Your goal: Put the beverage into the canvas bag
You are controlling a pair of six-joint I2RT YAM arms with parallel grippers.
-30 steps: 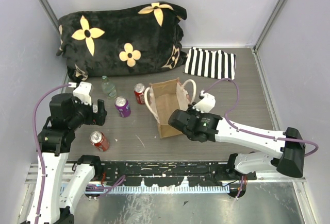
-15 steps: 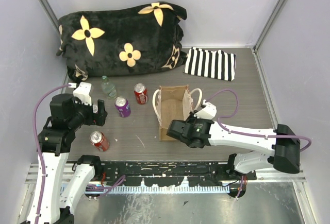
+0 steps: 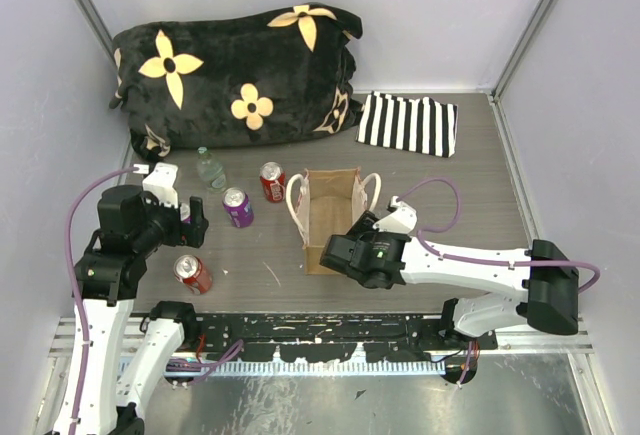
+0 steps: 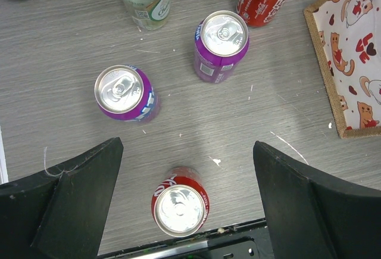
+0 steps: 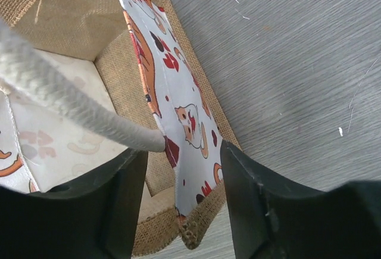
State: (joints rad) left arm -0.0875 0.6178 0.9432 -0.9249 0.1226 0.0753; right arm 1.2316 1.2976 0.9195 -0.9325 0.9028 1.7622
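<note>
I should next move my left gripper to the clear bottle beside the black flowered blanket and close it on the bottle's neck [image 3: 205,158], just below the cap.
The canvas bag [image 3: 332,217] stands upright and open-topped in the middle of the table, with nothing visible inside it. My right gripper [image 3: 335,253] is at its near end. In the right wrist view that gripper [image 5: 184,152] is open, and the printed bag wall [image 5: 186,113] stands between its fingers with a gap on each side. Several beverages stand left of the bag: a red can [image 3: 193,273], a purple can [image 3: 237,207], another red can [image 3: 271,181] and a clear bottle [image 3: 209,169]. My left gripper [image 4: 186,149] hangs wide open above the near red can [image 4: 180,209], holding nothing.
A black flowered blanket [image 3: 235,75] lies across the back left and a black-and-white striped cloth [image 3: 408,123] at the back right. Another purple can [image 4: 124,92] stands under the left wrist. A black rail [image 3: 330,330] runs along the near edge. Walls close in both sides.
The right gripper, earlier shut on the bag's wall, has pulled the bag a little and straightened it, then opened. The left arm has hardly moved.
</note>
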